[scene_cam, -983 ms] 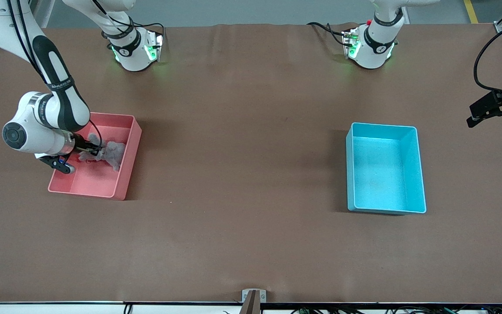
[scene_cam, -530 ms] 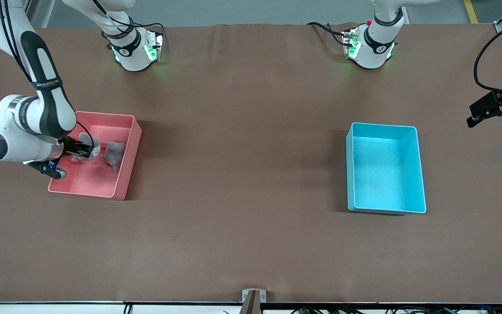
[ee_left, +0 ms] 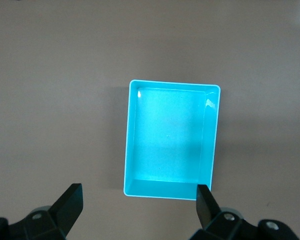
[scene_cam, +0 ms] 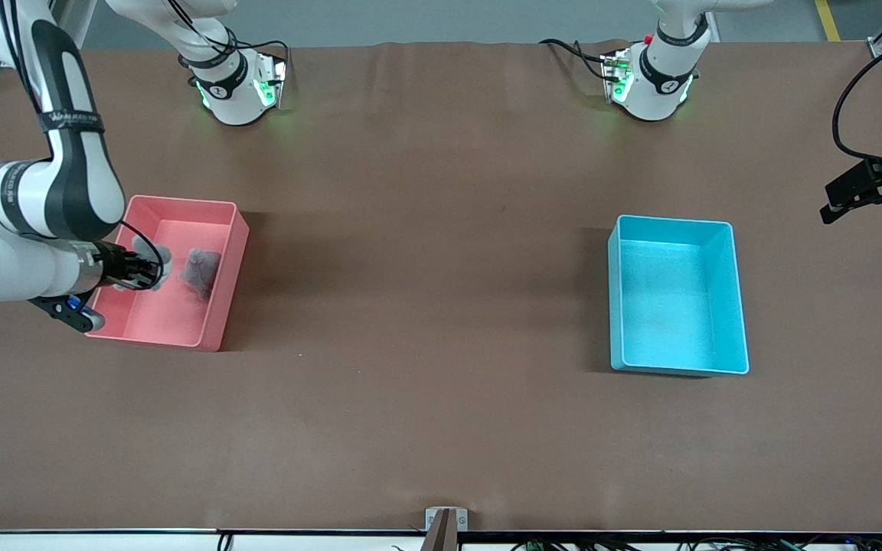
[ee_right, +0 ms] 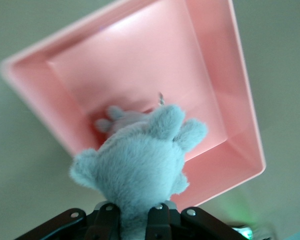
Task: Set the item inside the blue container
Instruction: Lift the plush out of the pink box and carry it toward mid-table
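Note:
I should open my right gripper to release the pale grey plush toy on the brown tabletop (scene_cam: 415,295), in between the pink bin and the blue container.
My right gripper (scene_cam: 144,269) is shut on a pale grey plush toy (scene_cam: 153,259) and holds it in the air over the pink bin (scene_cam: 181,337). In the right wrist view the plush toy (ee_right: 140,165) bulges out from between the fingers of the gripper (ee_right: 135,217). A second grey plush (scene_cam: 200,269) lies on the bin floor beside it. The blue container (scene_cam: 615,306) stands with nothing in it toward the left arm's end of the table. My left gripper (scene_cam: 873,200) waits open above the table near that container (ee_left: 167,190), nothing between its fingers.
The pink bin (ee_right: 242,105) sits toward the right arm's end of the table. Both arm bases stand along the table edge farthest from the front camera. A small bracket (scene_cam: 445,519) sits at the nearest table edge. Brown tabletop lies between the two bins.
My right gripper has risen and drawn back toward its end of the table, carrying one grey plush away from the other, which stays in the pink bin. The left arm has not moved.

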Available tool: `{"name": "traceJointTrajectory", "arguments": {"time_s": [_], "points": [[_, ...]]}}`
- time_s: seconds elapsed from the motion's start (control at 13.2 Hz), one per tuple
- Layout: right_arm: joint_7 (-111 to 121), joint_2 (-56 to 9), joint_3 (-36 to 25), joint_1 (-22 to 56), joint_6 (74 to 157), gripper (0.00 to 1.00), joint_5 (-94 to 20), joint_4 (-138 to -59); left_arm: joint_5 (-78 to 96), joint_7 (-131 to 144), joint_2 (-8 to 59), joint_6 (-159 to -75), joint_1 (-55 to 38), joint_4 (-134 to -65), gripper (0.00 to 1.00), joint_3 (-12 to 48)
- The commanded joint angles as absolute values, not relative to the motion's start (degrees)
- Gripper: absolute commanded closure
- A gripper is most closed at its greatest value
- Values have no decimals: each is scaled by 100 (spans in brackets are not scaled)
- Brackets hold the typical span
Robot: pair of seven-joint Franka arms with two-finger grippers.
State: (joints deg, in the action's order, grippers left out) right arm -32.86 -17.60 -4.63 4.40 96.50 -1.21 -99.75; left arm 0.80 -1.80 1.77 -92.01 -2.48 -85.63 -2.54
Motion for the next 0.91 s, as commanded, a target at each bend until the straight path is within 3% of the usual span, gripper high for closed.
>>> {"name": "traceJointTrajectory", "arguments": {"time_s": [0.0,0.45,0.83], "points": [[-4215,-1609,-483,974,9650,98,-498,-9914,149,-176,185,-9114,-264,-8499,0,-281],[-6693,-1678,-483,2519,10931,98,-756,-9949,150,-176,211,-9114,-307,-8534,0,-281],[-8653,-2389,-483,3662,12240,98,-730,-9923,141,-149,456,-9105,-360,-8543,0,-264]]}}
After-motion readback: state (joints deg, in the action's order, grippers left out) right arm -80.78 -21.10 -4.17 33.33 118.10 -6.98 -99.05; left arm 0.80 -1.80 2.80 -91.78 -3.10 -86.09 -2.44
